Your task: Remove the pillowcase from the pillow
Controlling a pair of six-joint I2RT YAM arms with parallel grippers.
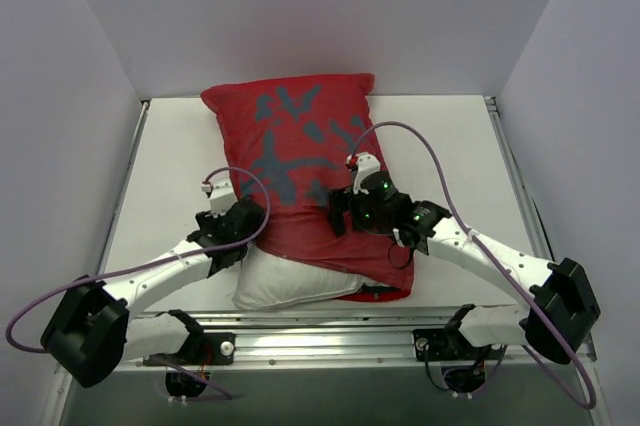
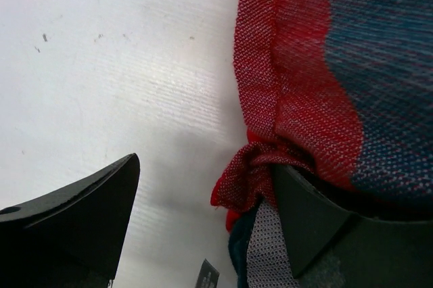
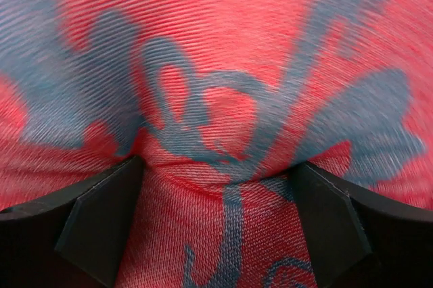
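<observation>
The robot's left gripper needs to next move to the white pillow's bare near end (image 1: 296, 289), next to the red pillowcase's opening, and close there.
The red pillowcase (image 1: 300, 146) with dark grey marks covers most of the pillow and lies lengthwise down the middle of the table. The white pillow (image 1: 280, 281) sticks out bare at the near left end. My left gripper (image 1: 243, 218) is open at the pillowcase's left edge. In the left wrist view the left gripper (image 2: 206, 163) has its right finger (image 2: 318, 220) against the bunched red hem (image 2: 257, 166) and its left finger (image 2: 88, 213) over white surface. My right gripper (image 1: 340, 208) is open and pressed down onto the pillowcase's top. In the right wrist view the right gripper (image 3: 218, 163) has the cloth (image 3: 216, 44) bulging between its fingers.
The white table (image 1: 170, 166) shows bare strips left and right of the pillow. White walls close in the back and both sides. A metal rail (image 1: 320, 331) runs along the near edge by the arm bases. Purple cables loop above both arms.
</observation>
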